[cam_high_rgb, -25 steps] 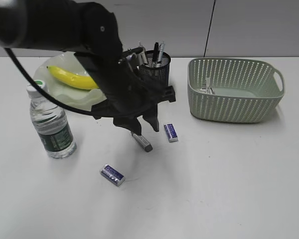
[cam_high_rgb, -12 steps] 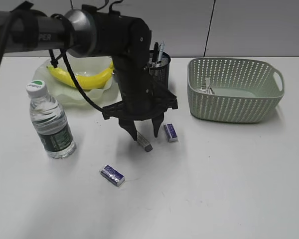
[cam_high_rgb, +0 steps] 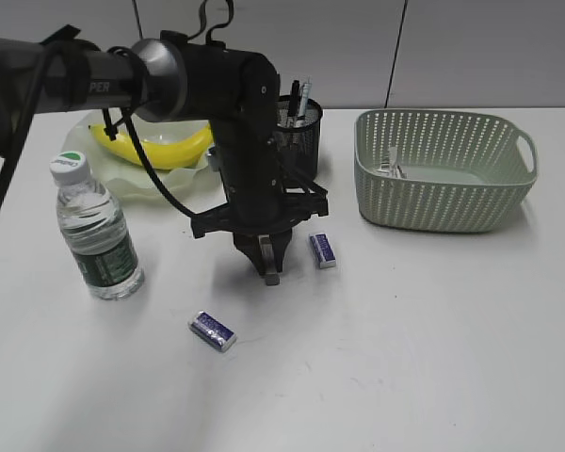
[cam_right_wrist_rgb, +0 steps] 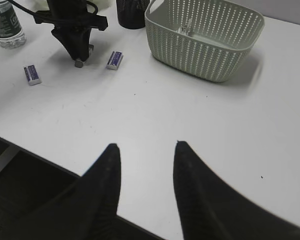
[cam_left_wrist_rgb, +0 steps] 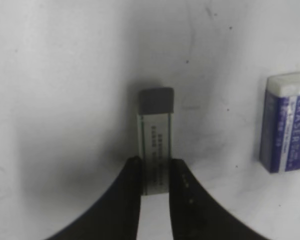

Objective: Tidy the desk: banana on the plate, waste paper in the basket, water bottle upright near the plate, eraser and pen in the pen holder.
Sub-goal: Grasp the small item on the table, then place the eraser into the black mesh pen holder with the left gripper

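Observation:
I need to let go of the grey eraser with my left gripper inside the black mesh pen holder [cam_high_rgb: 291,149], next to the pens standing there.
A grey eraser [cam_left_wrist_rgb: 156,130] lies flat on the desk [cam_high_rgb: 405,330], and my left gripper [cam_left_wrist_rgb: 155,162] is shut on its near end, one jaw against each long side. In the exterior view that gripper [cam_high_rgb: 268,259] points straight down at the eraser [cam_high_rgb: 271,276]. Two blue-sleeved erasers [cam_high_rgb: 323,250] [cam_high_rgb: 213,331] lie loose nearby. The banana [cam_high_rgb: 155,151] rests on the plate [cam_high_rgb: 137,181]. The water bottle [cam_high_rgb: 96,231] stands upright. Pens [cam_high_rgb: 301,99] stick out of the pen holder [cam_high_rgb: 299,137]. A small pale wad, the waste paper [cam_high_rgb: 392,165], lies in the basket [cam_high_rgb: 443,188]. My right gripper [cam_right_wrist_rgb: 146,146] hangs open over the desk's front edge.
The left arm [cam_high_rgb: 235,122] stands between the plate and the pen holder, hiding part of both. One blue eraser [cam_left_wrist_rgb: 287,127] lies just right of the held one. The desk's front edge [cam_right_wrist_rgb: 50,165] runs under my right gripper.
My left gripper turned, came down over the grey eraser and closed its jaws on it from half open. The right gripper and the other things have not moved.

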`<state>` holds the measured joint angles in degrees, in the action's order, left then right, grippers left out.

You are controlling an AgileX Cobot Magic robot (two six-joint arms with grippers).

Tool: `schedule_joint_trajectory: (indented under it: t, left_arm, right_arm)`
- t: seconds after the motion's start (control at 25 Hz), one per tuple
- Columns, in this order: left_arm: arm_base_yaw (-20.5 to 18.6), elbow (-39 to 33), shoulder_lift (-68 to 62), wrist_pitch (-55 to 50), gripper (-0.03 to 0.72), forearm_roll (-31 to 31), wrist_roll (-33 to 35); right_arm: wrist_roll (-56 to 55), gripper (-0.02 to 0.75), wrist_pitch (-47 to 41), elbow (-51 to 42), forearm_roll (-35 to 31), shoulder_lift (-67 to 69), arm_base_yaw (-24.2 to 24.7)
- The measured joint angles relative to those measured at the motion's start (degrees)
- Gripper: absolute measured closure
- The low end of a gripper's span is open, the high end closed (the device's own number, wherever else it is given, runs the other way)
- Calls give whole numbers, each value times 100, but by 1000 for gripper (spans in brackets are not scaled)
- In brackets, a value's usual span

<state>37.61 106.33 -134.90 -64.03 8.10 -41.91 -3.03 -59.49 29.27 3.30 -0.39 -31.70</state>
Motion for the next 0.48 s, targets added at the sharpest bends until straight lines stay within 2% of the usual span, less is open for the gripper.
schedule_joint_trajectory:
  t: [0.32,0.48]
  left_arm:
    - [-11,-6,279,-224,569,50,241]
    - [-11,-6,974,185,569,-129,351]
  right_arm:
    - [0,442,0,0,0,0,0]
    - [0,442,0,0,0,0,0]
